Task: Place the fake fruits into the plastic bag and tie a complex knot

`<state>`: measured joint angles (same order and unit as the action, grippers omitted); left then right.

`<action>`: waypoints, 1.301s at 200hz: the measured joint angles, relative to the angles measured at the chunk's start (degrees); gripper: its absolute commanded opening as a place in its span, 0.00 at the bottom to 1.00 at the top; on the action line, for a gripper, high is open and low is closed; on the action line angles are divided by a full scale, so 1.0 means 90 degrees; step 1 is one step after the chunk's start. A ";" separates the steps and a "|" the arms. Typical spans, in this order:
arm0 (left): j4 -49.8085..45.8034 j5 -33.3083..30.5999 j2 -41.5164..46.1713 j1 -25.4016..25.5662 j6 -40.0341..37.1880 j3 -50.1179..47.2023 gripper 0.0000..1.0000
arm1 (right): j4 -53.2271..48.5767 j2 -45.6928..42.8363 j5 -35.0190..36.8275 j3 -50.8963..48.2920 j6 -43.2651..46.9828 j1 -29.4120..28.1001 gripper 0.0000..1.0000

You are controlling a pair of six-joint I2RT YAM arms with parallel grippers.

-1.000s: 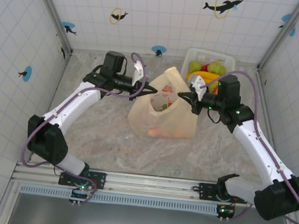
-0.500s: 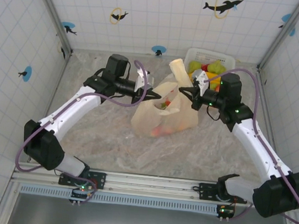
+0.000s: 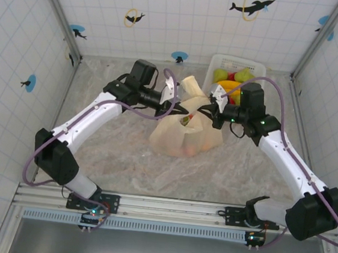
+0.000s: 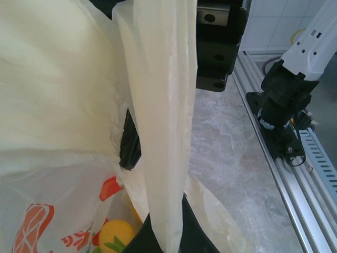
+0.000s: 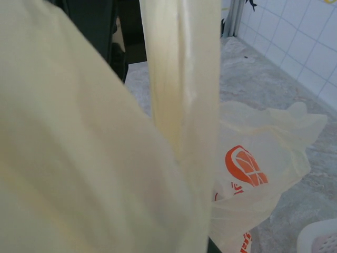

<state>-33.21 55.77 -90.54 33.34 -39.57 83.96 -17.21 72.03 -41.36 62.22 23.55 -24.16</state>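
Note:
Next, I open my right gripper and pinch the handles' crossing (image 3: 195, 111) to free my left gripper, as each of my grippers holds a handle beside the crossing.
The cream-yellow plastic bag (image 3: 187, 134) stands mid-table with fake fruits inside; an orange one (image 3: 185, 146) shows through the film, and a yellow one (image 4: 117, 234) appears in the left wrist view. More fake fruits (image 3: 234, 79) lie in the white basket. My left gripper (image 3: 184, 110) is shut on one bag handle (image 4: 166, 132). My right gripper (image 3: 203, 109) is shut on the other handle (image 5: 184, 79). The two grippers sit close together above the bag's mouth, where the handles cross. One handle end (image 3: 195, 84) sticks up behind them. I cannot tell whether there is a knot.
The white basket (image 3: 257, 67) sits at the back right, close behind the right gripper. Tiled walls enclose the table on three sides. Bare marbled tabletop (image 3: 118, 151) lies in front of the bag. The rail with the arm bases (image 4: 295, 142) runs along the near edge.
Both grippers have come together above the bag, the left moving right and the right moving left. The handles, stretched apart a second ago, now cross, and the bag has bunched up.

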 measured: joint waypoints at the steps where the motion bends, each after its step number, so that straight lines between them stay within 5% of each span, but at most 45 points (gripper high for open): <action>1: -0.0007 0.0000 -0.0005 0.0000 -0.0002 0.0000 0.00 | -0.0010 0.0005 -0.0005 0.0000 0.0012 0.0000 0.06; 121: -0.0537 -0.0284 -0.0299 0.0005 -0.0131 0.0384 0.00 | -0.0410 0.0010 -0.0444 0.0034 0.0500 0.0187 0.41; 260: -0.0695 -0.0478 -0.0401 0.0053 -0.0129 0.0566 0.00 | 0.0362 -0.0136 -0.0797 0.0034 -0.0007 0.0192 0.38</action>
<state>-39.46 51.46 -94.15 33.82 -40.73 89.06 -13.96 70.81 -48.53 62.52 23.49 -22.44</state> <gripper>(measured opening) 0.055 0.414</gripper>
